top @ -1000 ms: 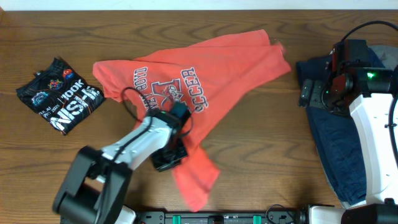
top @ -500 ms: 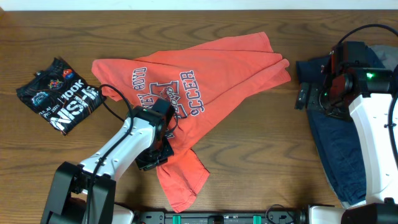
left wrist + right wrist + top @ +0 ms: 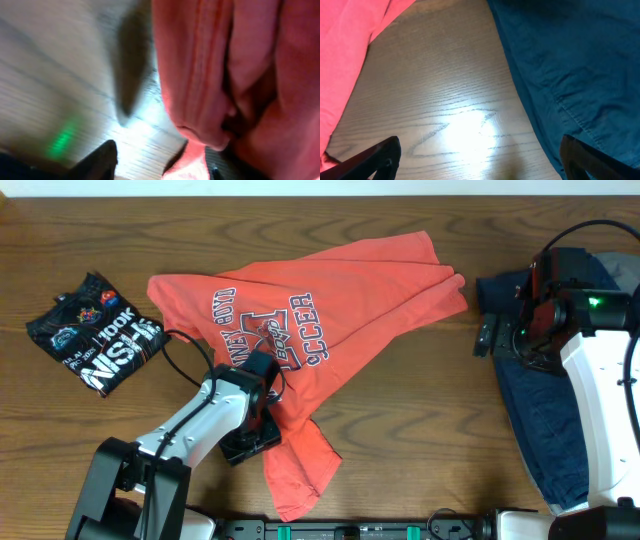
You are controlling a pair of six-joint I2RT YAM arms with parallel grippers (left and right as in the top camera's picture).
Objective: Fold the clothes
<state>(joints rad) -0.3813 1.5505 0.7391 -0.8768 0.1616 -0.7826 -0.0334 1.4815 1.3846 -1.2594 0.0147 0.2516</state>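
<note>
The rolled fold of the coral-red T-shirt is off-center between my left gripper's open fingers, so next I move across and pinch the fold's near end [image 3: 202, 132] before I pull it.
The coral-red T-shirt [image 3: 330, 300] lies crumpled and slanted across the table's middle, lettering up, with a long flap [image 3: 295, 470] trailing toward the front edge. My left gripper [image 3: 250, 445] sits at that flap's left edge. In the left wrist view its jaws [image 3: 160, 167] stand apart over bare wood, open, and a rolled fold of red cloth [image 3: 200, 90] hangs by the right finger. My right gripper [image 3: 487, 338] is open, high over bare wood [image 3: 460, 100] between the red shirt and the navy garment [image 3: 540, 420].
A folded black printed tee [image 3: 95, 335] lies at the far left. The navy garment runs along the right side beneath the right arm. The table's front edge [image 3: 400, 518] lies just beyond the red flap.
The left gripper dragged the shirt's lower flap leftward, then its jaws spread and let the cloth go. The right arm shifted slightly left early on, then held still.
</note>
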